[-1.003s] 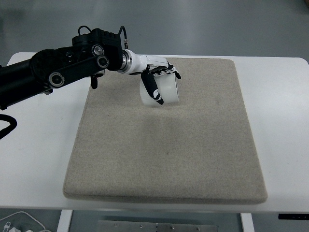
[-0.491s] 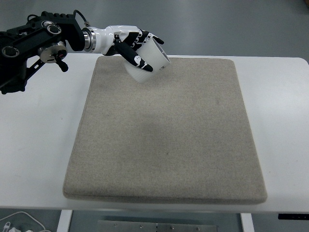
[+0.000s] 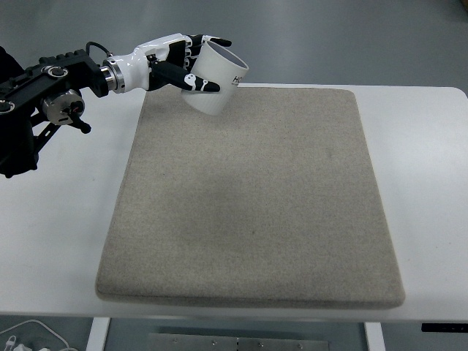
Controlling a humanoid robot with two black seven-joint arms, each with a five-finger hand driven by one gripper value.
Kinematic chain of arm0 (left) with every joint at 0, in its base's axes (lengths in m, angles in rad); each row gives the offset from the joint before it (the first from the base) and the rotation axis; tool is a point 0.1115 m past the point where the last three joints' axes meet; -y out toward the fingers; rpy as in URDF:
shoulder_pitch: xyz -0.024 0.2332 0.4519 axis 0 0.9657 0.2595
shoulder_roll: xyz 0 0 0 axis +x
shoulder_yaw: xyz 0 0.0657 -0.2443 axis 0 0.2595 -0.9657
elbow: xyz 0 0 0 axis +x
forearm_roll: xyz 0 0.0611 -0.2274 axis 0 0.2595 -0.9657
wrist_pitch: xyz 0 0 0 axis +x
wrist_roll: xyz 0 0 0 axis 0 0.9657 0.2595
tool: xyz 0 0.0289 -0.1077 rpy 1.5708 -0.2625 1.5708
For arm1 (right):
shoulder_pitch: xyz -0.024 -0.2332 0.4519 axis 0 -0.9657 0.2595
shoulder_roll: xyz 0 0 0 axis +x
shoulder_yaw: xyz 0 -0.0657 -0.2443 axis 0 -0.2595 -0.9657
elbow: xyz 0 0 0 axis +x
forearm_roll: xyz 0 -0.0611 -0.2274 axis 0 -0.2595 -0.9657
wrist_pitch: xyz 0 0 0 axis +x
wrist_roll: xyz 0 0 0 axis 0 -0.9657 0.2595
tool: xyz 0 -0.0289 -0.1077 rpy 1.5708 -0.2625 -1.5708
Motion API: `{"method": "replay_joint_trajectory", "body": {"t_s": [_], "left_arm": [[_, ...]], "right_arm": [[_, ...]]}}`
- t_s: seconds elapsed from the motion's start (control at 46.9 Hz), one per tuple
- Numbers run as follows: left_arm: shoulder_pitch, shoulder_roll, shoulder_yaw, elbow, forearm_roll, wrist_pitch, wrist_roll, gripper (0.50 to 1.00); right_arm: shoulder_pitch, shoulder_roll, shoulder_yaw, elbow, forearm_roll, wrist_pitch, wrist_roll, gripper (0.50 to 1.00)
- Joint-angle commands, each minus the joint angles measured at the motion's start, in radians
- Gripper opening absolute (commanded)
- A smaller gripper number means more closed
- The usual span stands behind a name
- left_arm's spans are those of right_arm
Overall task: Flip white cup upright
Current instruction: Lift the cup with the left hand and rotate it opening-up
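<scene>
Next, my left gripper sets the white cup upright on the beige mat, a little in from its far edge (image 3: 219, 153), and lets go of it there.
The white cup (image 3: 218, 82) hangs in the air above the far left corner of the beige mat (image 3: 248, 197), tilted with its open mouth up and to the right. My left hand (image 3: 191, 64) is shut on it, black fingers with white patches wrapped around its side. The left arm (image 3: 51, 95) reaches in from the upper left. The right arm is out of sight.
The mat lies on a white table (image 3: 58, 219) and covers most of it. A white cable (image 3: 29, 333) lies below the table's front left corner.
The left hand has lifted the cup off the mat, carried it up and left, and rotated it so its mouth now faces upward and to the right.
</scene>
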Motion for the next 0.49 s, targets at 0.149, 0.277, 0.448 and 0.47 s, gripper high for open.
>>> {"method": "replay_joint_trajectory", "body": {"t_s": [0.149,0.277,0.448,0.47], "left_arm": [[0.064,-0.016,-0.006,0.009,-0.026,0.001,-0.168,0.5],[0.101,-0.043,-0.005,0.058,-0.027,0.001,-0.254,0.5],[0.128,-0.106,-0.002,0.167,-0.026,0.006,-0.412,0.5],[0.128,-0.117,-0.002,0.182,-0.026,0.007,-0.432,0.5]], "right_arm": [[0.0,0.0,0.002,-0.001,0.0,0.0,0.0,0.93],[0.0,0.0,0.0,0.001,0.0,0.0,0.0,0.93],[-0.003,0.0,-0.003,0.001,0.001,0.006,0.0,0.93],[-0.003,0.0,-0.003,0.001,0.0,0.006,0.0,0.93]]}}
